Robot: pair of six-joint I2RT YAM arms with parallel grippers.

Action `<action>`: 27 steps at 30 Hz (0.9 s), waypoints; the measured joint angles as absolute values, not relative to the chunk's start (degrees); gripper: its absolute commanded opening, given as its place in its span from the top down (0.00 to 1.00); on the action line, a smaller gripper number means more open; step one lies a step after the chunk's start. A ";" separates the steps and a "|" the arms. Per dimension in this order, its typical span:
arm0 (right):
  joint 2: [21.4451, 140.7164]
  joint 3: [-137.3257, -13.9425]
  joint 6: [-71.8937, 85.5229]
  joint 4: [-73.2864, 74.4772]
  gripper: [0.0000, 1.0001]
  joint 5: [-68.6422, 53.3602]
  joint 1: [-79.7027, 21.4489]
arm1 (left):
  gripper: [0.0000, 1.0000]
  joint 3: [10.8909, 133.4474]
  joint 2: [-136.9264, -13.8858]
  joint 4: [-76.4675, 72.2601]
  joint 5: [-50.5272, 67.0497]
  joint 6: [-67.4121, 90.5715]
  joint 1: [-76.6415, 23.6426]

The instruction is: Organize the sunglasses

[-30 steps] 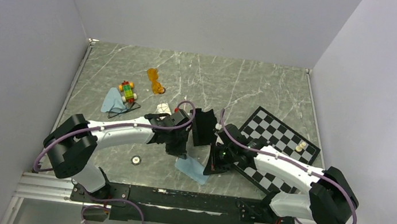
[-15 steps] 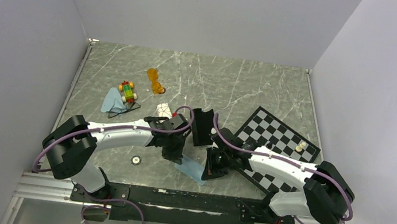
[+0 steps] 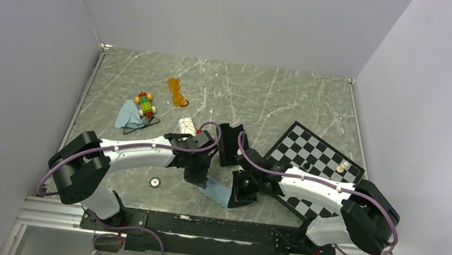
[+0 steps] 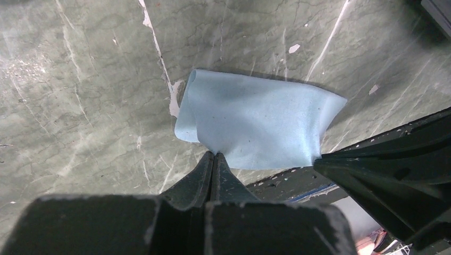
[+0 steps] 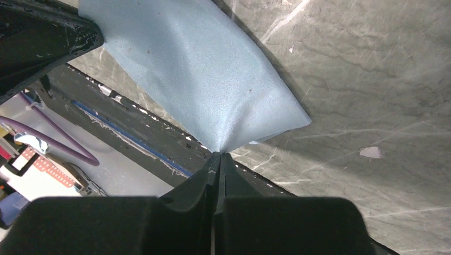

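Note:
The light blue cloth's lower layer pokes out while my left gripper holds its front corner, so I need to lay the cloth flat and take its short edge (image 4: 188,98).
The orange translucent sunglasses (image 3: 176,92) lie at the back of the table. The thin black wire-framed sunglasses (image 3: 143,123) lie at the left, partly on a blue cloth (image 3: 126,115). Neither gripper is near them. My left gripper (image 3: 198,180) is shut on one corner of a second light blue cloth (image 3: 218,194), seen pinched in the left wrist view (image 4: 255,122). My right gripper (image 3: 239,195) is shut on the opposite corner, seen in the right wrist view (image 5: 202,79). The cloth lies folded over on the table between them near its front edge.
An open black oblong case (image 3: 230,144) stands behind the grippers. A white patterned case (image 3: 186,124) lies to its left. A colourful toy car (image 3: 144,103) sits by the wire-framed pair. A chessboard (image 3: 319,154) with a pale piece (image 3: 341,166) lies at the right. A small round disc (image 3: 154,183) lies at the front left.
Both grippers have moved a little toward the table's near edge. The right gripper has also shifted left, closer to the left one, with the blue cloth between them.

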State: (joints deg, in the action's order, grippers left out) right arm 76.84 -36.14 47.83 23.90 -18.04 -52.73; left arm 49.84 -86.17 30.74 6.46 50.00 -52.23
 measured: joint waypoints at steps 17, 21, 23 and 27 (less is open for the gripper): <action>75.02 -34.54 49.06 22.85 0.60 -17.26 -53.08 | 0.38 49.30 -84.18 33.89 5.30 48.71 -52.64; 71.11 -33.63 50.22 22.98 0.58 -15.99 -53.08 | 0.36 48.53 -79.50 36.21 2.87 48.71 -52.69; 70.28 -33.01 51.33 23.03 0.58 -14.90 -53.08 | 0.37 48.53 -78.24 35.88 2.24 48.49 -52.69; 70.00 -32.14 54.15 23.40 0.60 -10.98 -53.10 | 0.49 48.56 -79.75 32.71 2.37 47.27 -52.64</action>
State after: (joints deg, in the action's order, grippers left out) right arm 70.00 -32.14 54.15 23.40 -10.98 -53.10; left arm 48.56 -79.75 32.71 2.37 47.27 -52.64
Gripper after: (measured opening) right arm 0.419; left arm 0.589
